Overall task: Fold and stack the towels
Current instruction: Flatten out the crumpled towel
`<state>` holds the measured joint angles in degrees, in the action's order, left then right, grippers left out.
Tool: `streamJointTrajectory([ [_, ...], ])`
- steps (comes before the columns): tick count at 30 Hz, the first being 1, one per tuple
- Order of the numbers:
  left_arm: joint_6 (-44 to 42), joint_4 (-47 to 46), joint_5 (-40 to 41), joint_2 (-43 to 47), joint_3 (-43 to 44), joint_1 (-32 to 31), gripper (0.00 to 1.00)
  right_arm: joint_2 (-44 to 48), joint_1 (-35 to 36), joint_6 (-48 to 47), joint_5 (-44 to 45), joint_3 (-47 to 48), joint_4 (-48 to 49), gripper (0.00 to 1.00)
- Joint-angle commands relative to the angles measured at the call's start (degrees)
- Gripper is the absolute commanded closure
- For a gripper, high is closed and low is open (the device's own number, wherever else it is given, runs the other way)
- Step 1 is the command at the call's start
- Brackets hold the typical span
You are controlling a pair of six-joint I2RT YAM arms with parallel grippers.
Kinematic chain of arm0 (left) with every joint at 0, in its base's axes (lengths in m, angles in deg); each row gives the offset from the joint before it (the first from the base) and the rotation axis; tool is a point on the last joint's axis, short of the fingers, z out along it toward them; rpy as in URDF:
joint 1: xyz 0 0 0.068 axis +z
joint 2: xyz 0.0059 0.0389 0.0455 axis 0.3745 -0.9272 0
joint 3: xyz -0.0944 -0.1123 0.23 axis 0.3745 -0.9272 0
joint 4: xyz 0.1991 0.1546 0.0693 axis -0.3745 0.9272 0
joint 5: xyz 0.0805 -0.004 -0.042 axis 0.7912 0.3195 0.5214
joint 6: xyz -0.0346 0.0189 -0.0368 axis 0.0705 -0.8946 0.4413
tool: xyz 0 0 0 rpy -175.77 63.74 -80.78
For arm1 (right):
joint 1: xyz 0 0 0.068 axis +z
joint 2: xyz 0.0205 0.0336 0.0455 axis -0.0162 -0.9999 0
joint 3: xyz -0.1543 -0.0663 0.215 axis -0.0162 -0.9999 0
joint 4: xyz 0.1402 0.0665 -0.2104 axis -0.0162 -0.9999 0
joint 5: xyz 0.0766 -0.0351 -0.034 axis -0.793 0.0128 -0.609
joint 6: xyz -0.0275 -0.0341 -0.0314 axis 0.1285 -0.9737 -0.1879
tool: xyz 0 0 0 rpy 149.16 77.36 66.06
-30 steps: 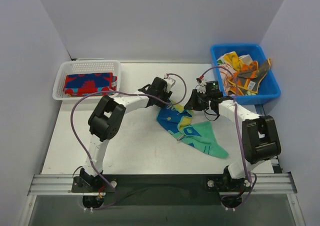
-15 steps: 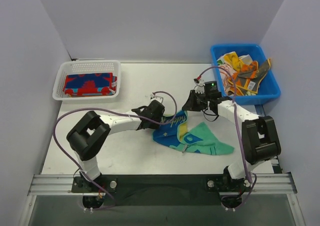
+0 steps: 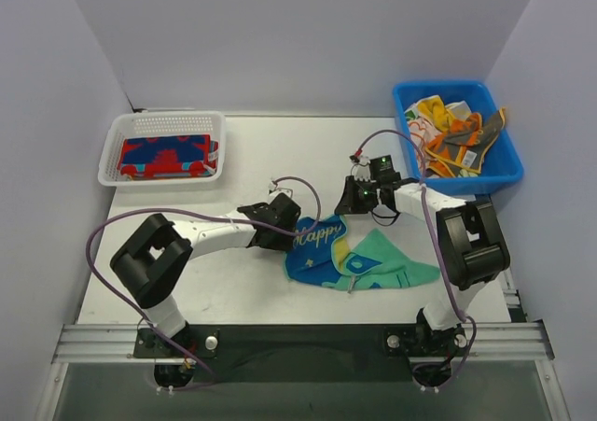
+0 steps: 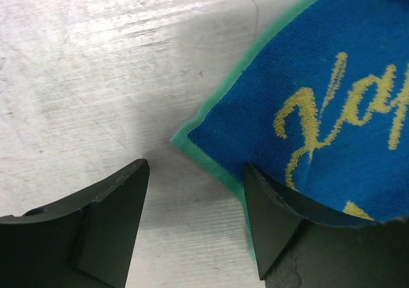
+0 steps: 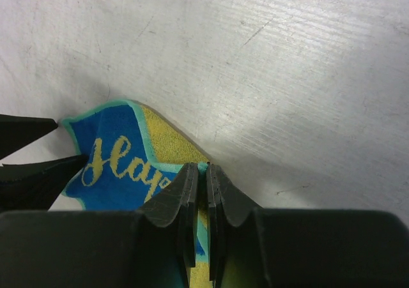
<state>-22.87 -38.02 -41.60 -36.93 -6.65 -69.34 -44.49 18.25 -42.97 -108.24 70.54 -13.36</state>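
Note:
My left fingers straddle the teal towel's green edge short of its corner; next I move forward, pinch the corner's tip (image 4: 181,138), then lift.
A teal towel (image 3: 359,258) with blue and yellow prints lies partly spread on the table's middle, its yellow lettering face up. My left gripper (image 3: 290,237) is open at the towel's left corner. In the left wrist view the gripper (image 4: 197,219) has bare table between its fingers, and the right finger (image 4: 275,218) rests by the towel's (image 4: 319,103) green edge. My right gripper (image 3: 348,208) is shut on the towel's far edge. The right wrist view shows that gripper (image 5: 206,173) pinching a teal hem of the towel (image 5: 115,154). A folded red-and-blue towel (image 3: 166,156) lies in the basket.
The white mesh basket (image 3: 168,119) stands at the far left. At the far right a blue bin (image 3: 504,175) holds several crumpled towels (image 3: 452,141). Purple cables loop over both arms.
My left gripper has opened and let go of the towel's left corner. Both arms came nearer and lower, and the towel now lies flatter with its lettering up.

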Motion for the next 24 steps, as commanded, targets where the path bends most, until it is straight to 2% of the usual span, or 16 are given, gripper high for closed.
streamJointTrajectory([
  [1, -1.2, 4.1, 0.2, -0.4, 1.2, 1.8, 0.28, 0.1, 0.8, -1.9, 0.1, 2.1, -1.4, 1.0],
  [7, -4.1, 2.8, -2.1, -3.6, 3.7, 3.8, 0.34, 0.1, 1.0, -2.3, -0.1, 2.3, -1.7, 1.0],
  [13, -5.9, 1.0, -4.3, -0.4, 3.1, 6.0, 0.28, 0.6, 1.0, -3.0, 0.3, 2.2, -2.4, 1.0],
  [18, -7.3, -1.8, -8.9, 2.6, 1.5, 10.4, 0.26, 0.5, 1.0, -3.1, 0.2, 2.3, -2.6, 1.0],
  [24, -9.2, -3.7, -10.8, 1.5, 2.6, 11.5, 0.31, 0.5, 1.1, -2.8, 0.0, 2.3, -2.5, 1.0],
])
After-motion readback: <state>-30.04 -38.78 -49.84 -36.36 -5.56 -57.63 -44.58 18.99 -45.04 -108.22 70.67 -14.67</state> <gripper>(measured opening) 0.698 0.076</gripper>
